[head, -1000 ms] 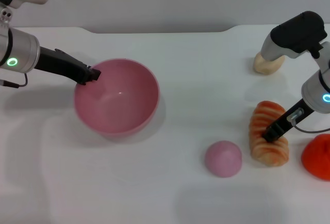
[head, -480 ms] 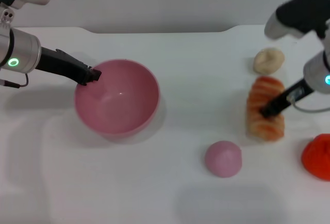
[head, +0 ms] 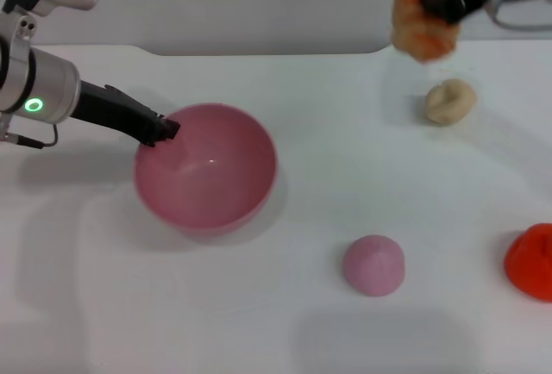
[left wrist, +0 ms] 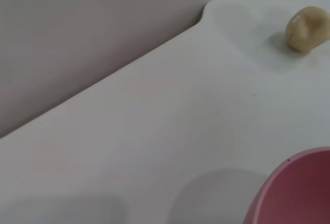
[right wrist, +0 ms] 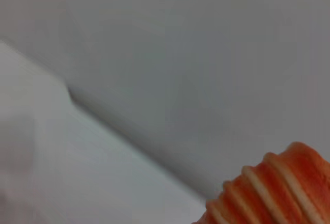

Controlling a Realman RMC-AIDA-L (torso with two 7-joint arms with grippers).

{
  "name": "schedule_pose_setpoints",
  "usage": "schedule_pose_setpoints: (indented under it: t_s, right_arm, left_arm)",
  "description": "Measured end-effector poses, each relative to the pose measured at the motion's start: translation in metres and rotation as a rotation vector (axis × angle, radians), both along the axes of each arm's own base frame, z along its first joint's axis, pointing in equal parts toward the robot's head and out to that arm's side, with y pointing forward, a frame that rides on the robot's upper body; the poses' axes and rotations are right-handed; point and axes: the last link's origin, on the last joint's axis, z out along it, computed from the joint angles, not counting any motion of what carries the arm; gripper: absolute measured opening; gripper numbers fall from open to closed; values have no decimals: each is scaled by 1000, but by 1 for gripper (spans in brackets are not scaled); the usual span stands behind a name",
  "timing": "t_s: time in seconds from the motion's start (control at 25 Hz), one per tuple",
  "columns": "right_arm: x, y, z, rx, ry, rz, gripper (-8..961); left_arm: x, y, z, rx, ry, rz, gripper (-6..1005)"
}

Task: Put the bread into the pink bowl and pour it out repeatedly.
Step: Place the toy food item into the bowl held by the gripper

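Note:
Next, my right gripper releases the bread inside the pink bowl [head: 248,146], on the side of the bowl away from my left gripper.
The pink bowl [head: 205,167] stands upright and empty on the white table, left of centre; a part of its rim shows in the left wrist view [left wrist: 294,193]. My left gripper [head: 162,128] is shut on the bowl's left rim. My right gripper [head: 438,0] is shut on the bread [head: 417,12], an orange-and-cream striped loaf, and holds it high in the air at the far right, well clear of the table. The loaf's ridged end shows in the right wrist view [right wrist: 273,190].
A small beige lump [head: 449,101] lies at the far right, also in the left wrist view [left wrist: 306,28]. A pink dome bun [head: 373,264] sits at the front middle. A red object [head: 531,258] lies at the right edge. The table's back edge [head: 259,49] meets a grey wall.
My right gripper has lifted the bread off the table and carried it up and toward the back. The bowl has shifted slightly right with my left gripper.

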Motion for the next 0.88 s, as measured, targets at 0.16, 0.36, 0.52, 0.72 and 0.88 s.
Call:
schedule_pose_setpoints:
  t_s: [0.16,0.36,0.52,0.72,0.88]
  right_arm:
    - [-42,-12,4,4,56,144,162]
    - [-75,-27,-15,-78,97,258,156]
    - [-85,-37,-46,-157,101,312,153]
    - [-80,-43,-81,-249,97,313,148]
    - [-74,-47,-99,-299,62,307,145]
  left_arm:
    - [7,0,-5,-16,-7,-10,53]
    - [16,2,-11,-31,-16,-26,53]
    - [20,2,-14,-35,-20,-32,53]
    - [23,3,-17,-35,-25,-37,53]
    - [24,3,-18,-33,-26,-38,53]
